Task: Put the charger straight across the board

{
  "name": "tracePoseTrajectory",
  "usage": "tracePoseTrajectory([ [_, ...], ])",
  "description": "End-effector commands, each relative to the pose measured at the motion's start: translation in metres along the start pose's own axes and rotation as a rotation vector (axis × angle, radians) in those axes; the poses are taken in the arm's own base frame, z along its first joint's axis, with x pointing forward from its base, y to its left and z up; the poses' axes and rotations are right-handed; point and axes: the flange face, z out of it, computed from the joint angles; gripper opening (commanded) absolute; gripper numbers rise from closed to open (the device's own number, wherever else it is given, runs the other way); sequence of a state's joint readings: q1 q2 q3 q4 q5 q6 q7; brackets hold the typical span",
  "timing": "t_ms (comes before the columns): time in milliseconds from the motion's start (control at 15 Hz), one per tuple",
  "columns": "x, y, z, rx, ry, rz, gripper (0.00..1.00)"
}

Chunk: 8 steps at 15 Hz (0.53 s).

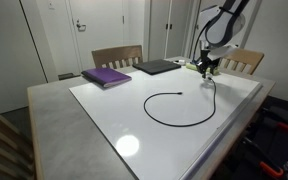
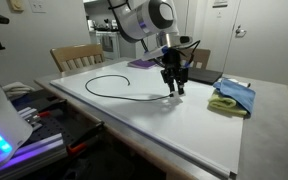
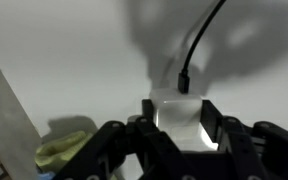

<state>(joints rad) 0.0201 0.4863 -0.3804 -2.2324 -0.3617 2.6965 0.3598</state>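
My gripper has the white plug block, now at the board's far side. Next, I let go of it on the white board (image 1: pixel 208 80) just in front of the yellow-green cloth.
The charger's thin black cable (image 1: pixel 180 108) lies in a loop on the glossy white board (image 1: pixel 114 110), and it also shows in an exterior view (image 2: pixel 109 85). My gripper (image 1: pixel 208 68) is at the board's far side, shut on the white plug block (image 3: pixel 178 118), which sits between the two fingers in the wrist view. The cable leaves the block and runs away across the board (image 3: pixel 74 70). In an exterior view my gripper (image 2: pixel 173 88) hangs just above the board (image 2: pixel 184 125) with the cable trailing from it.
A purple book (image 1: pixel 106 76) and a dark laptop (image 1: pixel 158 67) lie at the far edge. A blue and yellow-green cloth (image 2: pixel 232 96) lies beside the gripper and also shows in the wrist view (image 3: pixel 60 147). Wooden chairs (image 1: pixel 117 56) stand around the grey table.
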Motion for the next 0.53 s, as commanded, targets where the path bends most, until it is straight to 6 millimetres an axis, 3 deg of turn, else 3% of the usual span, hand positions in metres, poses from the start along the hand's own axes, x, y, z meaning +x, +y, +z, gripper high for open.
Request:
tracePoseTrajectory([
  [0, -0.019, 0.022, 0.010, 0.025, 0.020, 0.202, 0.26],
  [467, -0.037, 0.040, 0.017, 0.165, 0.046, 0.585, 0.26],
])
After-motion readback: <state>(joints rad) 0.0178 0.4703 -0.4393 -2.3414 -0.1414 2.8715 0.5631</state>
